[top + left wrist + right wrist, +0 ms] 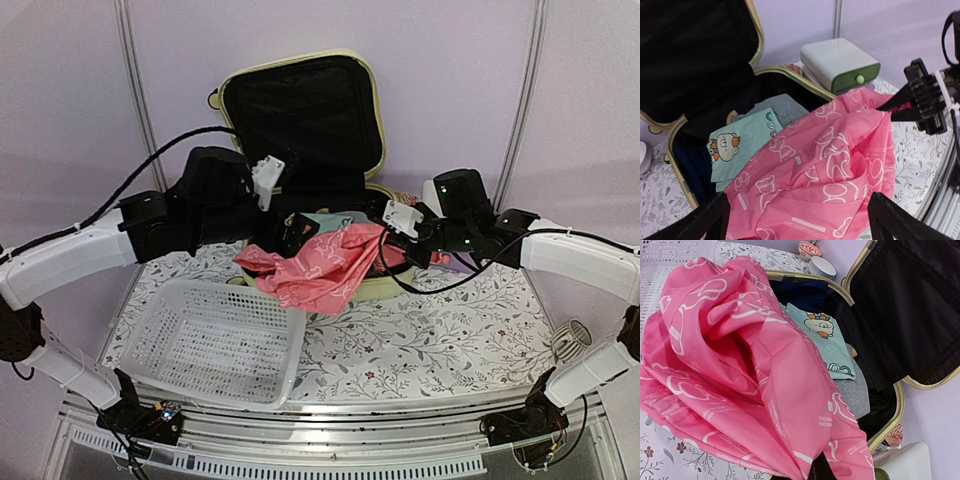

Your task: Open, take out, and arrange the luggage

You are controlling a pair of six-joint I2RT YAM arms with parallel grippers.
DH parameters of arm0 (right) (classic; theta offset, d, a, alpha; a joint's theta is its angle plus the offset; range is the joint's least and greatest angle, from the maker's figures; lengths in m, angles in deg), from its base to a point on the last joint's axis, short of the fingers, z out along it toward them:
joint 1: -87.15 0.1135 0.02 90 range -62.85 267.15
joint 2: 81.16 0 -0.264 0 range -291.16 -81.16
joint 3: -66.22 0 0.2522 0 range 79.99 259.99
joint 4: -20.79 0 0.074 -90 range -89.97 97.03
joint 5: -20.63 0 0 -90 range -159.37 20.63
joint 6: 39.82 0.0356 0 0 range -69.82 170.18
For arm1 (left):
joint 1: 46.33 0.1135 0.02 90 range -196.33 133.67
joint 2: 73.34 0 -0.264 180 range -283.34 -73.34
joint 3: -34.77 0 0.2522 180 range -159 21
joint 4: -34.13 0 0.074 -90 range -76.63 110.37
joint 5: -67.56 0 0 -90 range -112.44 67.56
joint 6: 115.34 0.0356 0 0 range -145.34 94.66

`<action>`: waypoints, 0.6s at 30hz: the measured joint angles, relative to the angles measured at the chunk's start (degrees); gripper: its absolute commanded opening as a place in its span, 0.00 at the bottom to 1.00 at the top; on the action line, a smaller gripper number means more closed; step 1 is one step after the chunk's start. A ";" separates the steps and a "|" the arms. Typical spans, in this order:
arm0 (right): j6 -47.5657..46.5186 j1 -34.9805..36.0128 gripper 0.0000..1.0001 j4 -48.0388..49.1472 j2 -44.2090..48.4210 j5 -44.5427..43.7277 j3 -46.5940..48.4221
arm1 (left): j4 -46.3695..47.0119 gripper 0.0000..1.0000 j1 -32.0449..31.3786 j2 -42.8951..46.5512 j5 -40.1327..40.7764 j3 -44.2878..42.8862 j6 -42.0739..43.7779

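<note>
The pink cloth has a loose end (272,264) opposite the end that my right gripper holds, and my left gripper will close on that loose end.
The pale yellow-green luggage (379,120) stands open at the back of the table, lid upright and black lining showing. A pink cloth with white bear outlines (320,265) hangs out over its front rim. My right gripper (397,226) is shut on the cloth's right end; the left wrist view shows it pinching the cloth (920,102). My left gripper (293,232) hovers over the cloth with its jaws spread wide (799,202). A mint cartoon shirt (740,145) and a grey garment (785,107) lie folded inside the luggage.
A white slatted basket (215,340) sits front left on the floral tablecloth (430,330). A white box with a green drawer (840,62) stands right of the luggage. Two small bowls (820,262) sit beside the luggage. A small white ribbed object (570,340) lies at the right edge.
</note>
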 measured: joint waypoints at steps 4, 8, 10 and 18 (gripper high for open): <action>-0.02 0.00 0.02 -0.31 0.00 0.15 0.00 | -0.11 0.98 1.77 -5.38 -8.63 -0.66 2.99; -0.02 0.00 0.02 -0.44 0.00 0.17 0.00 | 0.74 0.98 3.26 -8.00 -16.24 -0.66 3.45; -0.02 0.00 0.02 -0.61 0.00 0.20 0.00 | 1.44 0.98 3.72 -8.76 -20.06 -0.87 3.45; 0.00 0.00 0.02 -1.03 0.00 0.35 0.00 | 0.76 0.98 2.51 -14.95 -28.09 -3.96 3.80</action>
